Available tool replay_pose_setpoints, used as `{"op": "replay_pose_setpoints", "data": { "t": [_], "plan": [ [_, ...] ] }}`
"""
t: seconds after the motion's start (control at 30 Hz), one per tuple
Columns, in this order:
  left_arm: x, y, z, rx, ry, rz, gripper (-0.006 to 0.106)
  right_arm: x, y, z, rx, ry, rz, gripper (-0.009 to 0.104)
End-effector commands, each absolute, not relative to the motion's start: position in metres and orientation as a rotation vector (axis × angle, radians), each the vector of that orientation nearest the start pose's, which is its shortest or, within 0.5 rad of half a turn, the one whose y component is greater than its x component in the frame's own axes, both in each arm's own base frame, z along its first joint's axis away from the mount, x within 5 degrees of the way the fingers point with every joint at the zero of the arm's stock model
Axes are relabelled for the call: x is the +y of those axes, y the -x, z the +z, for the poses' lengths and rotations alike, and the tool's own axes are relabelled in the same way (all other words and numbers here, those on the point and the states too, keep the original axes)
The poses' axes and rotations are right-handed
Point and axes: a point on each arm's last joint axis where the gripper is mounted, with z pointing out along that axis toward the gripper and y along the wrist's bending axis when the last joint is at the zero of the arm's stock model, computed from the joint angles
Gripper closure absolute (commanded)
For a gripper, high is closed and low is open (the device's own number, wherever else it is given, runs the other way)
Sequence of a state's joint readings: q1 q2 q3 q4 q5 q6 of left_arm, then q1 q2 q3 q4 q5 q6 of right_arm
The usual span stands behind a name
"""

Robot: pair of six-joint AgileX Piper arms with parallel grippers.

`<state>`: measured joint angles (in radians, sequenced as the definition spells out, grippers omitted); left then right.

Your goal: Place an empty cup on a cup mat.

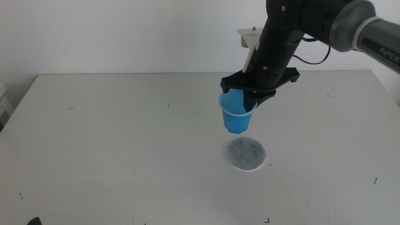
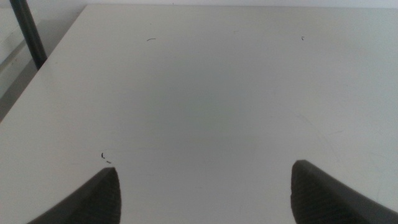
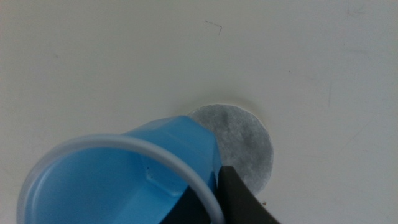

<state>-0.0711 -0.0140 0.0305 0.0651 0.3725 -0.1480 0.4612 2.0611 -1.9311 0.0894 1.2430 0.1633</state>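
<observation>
My right gripper is holding the blue cup, which floats just above the mat now, and will set it down on the grey cup mat, just off its middle [image 1: 242, 155] [image 3: 216, 152], away from the nearby speck.
The blue cup [image 1: 236, 117] hangs in the air, held at its rim by my right gripper [image 1: 245, 99], which is shut on it. It floats just above and slightly behind the grey cup mat [image 1: 245, 154], not touching it. The right wrist view looks into the empty cup [image 3: 124, 180]; its rim is pinched by a dark jaw, and the cup mat [image 3: 242, 143] lies partly hidden beyond the cup's base. My left gripper [image 2: 205, 186] waits low over bare table, jaws wide open and holding nothing.
The white table [image 1: 112, 144] carries only a few small dark specks. Its far edge meets a white wall. A dark pole [image 2: 28, 34] stands off the table's corner in the left wrist view.
</observation>
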Motion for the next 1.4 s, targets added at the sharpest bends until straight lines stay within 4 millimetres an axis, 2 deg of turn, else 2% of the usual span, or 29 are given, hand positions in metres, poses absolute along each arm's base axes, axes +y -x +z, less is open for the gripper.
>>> {"op": "replay_pose_setpoints", "data": {
  "t": [0.0, 0.27, 0.43, 0.7, 1.03, 1.2, 1.37],
  "plan": [
    [-0.002, -0.054, 0.178, 1.797, 0.038, -0.101, -0.005, 0.199, -0.387, 0.298, 2.845, 0.421, 0.212, 0.096],
    [-0.002, -0.054, 0.178, 1.797, 0.038, -0.101, -0.005, 0.202, -0.396, 0.271, 2.901, 0.429, 0.163, 0.096],
    [-0.002, -0.054, 0.178, 1.797, 0.038, -0.101, -0.005, 0.199, -0.392, 0.256, 2.949, 0.437, 0.135, 0.096],
    [-0.002, -0.054, 0.178, 1.797, 0.038, -0.101, -0.005, 0.198, -0.392, 0.251, 2.961, 0.461, 0.116, 0.096],
    [-0.002, -0.054, 0.178, 1.797, 0.038, -0.101, -0.005, 0.200, -0.397, 0.233, 2.997, 0.468, 0.095, 0.096],
    [-0.002, -0.054, 0.178, 1.797, 0.038, -0.101, -0.005, 0.200, -0.397, 0.233, 2.994, 0.501, 0.092, 0.084],
    [-0.002, -0.054, 0.178, 1.797, 0.038, -0.101, -0.005, 0.200, -0.397, 0.233, 2.993, 0.501, 0.092, 0.062]
  ]
}}
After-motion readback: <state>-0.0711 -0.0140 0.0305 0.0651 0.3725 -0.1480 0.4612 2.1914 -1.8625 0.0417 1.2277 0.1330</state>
